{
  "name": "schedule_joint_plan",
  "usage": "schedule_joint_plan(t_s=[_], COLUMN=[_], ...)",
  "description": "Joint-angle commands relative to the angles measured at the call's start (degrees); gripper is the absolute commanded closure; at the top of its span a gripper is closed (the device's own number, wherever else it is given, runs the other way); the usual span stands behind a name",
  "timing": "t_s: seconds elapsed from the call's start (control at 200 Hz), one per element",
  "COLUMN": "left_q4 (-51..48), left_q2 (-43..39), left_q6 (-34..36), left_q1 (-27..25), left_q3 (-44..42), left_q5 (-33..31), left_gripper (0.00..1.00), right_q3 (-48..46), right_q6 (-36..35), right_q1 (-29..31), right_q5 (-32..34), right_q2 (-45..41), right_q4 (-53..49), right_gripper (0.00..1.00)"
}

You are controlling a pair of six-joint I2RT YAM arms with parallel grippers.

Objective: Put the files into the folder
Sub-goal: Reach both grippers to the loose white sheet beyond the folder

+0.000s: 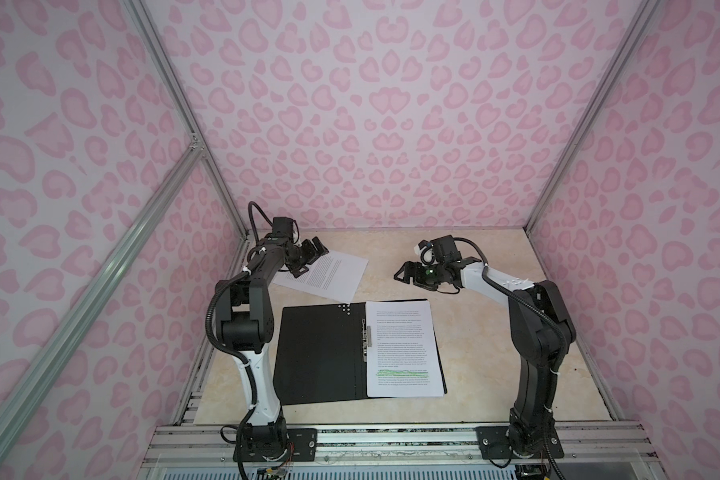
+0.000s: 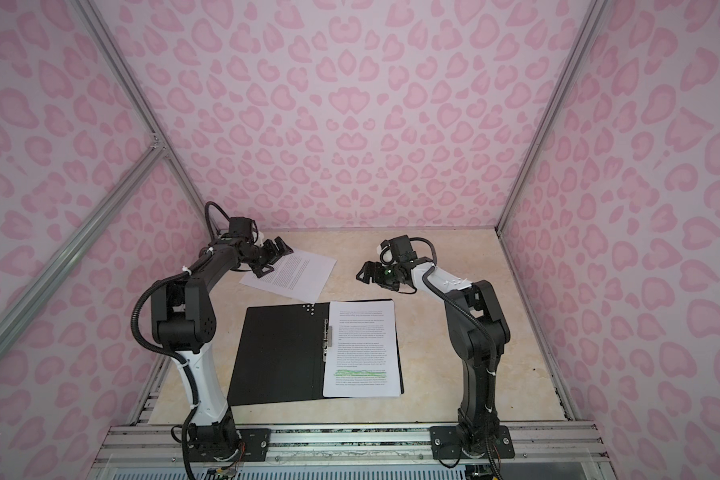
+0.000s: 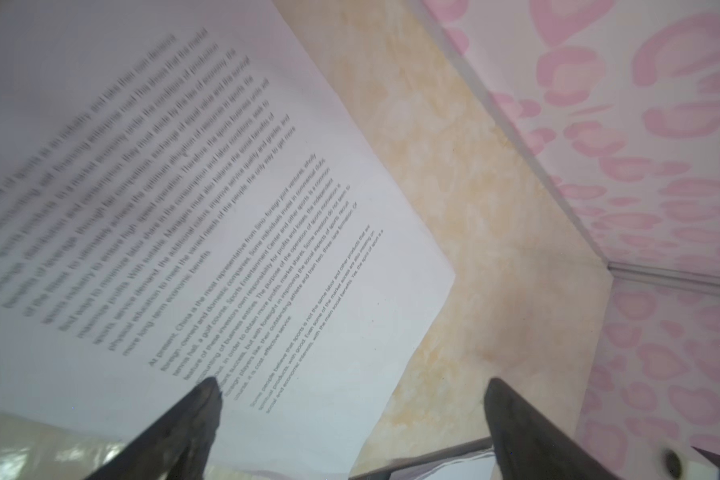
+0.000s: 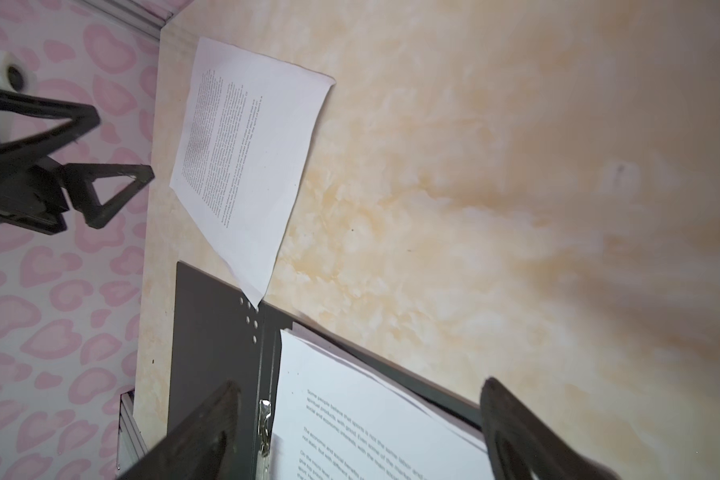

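Next, I move my right gripper to the loose sheet behind the folder and close it on the sheet's right edge point(image 1: 361, 276) point(image 4: 301, 182).
The folder point(image 1: 321, 353) point(image 2: 279, 357) lies open on the table, black inside up, with a metal clip point(image 1: 366, 340) at its spine. A stack of printed files point(image 1: 404, 349) point(image 2: 362, 349) rests on its right half; the top sheet has green highlighted lines. One loose sheet point(image 1: 329, 276) point(image 2: 296, 276) lies askew behind the folder, a corner touching its far edge. My left gripper point(image 1: 312, 259) point(image 3: 352, 384) hovers open over that sheet's point(image 3: 225, 208) left end. My right gripper point(image 1: 402, 274) point(image 4: 360, 384) is open and empty, raised behind the folder's point(image 4: 213, 332) far right corner.
Pink patterned walls enclose the beige marble table point(image 1: 474, 332) on three sides. Aluminium rails point(image 1: 391, 440) with both arm bases run along the front edge. The left gripper point(image 4: 121, 145) appears in the right wrist view beside the loose sheet point(image 4: 250, 158).
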Motion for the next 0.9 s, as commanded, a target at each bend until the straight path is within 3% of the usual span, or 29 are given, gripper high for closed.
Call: schedule_joint_plan(t_s=[0.0,0.37,0.66,0.895], left_q4=[0.0,-4.45,-5.54,-4.92], left_q2=[2.99,14.12,17.81,20.21], left_q6=[0.17,-0.53,-1.56,-2.96], left_q1=[1.58,3.17,-0.67,-3.93], left_q3=[2.49,11.01,13.42,14.74], left_q5=[0.06,2.54,5.32,6.05], left_gripper=[0.0,0.01,0.02,0.02], right_q3=[5.1,14.28,17.65,22.14], right_q6=[0.46,1.46,1.48,5.46], right_q1=[0.89,0.82,-0.18,-0.19], right_q5=[-2.56,-3.91,-3.69,-3.6], right_q2=[4.05,11.86,15.62,19.79], right_q4=[-1.87,-4.42,-6.54,-6.04], right_gripper=[0.1,0.11,0.12,0.13])
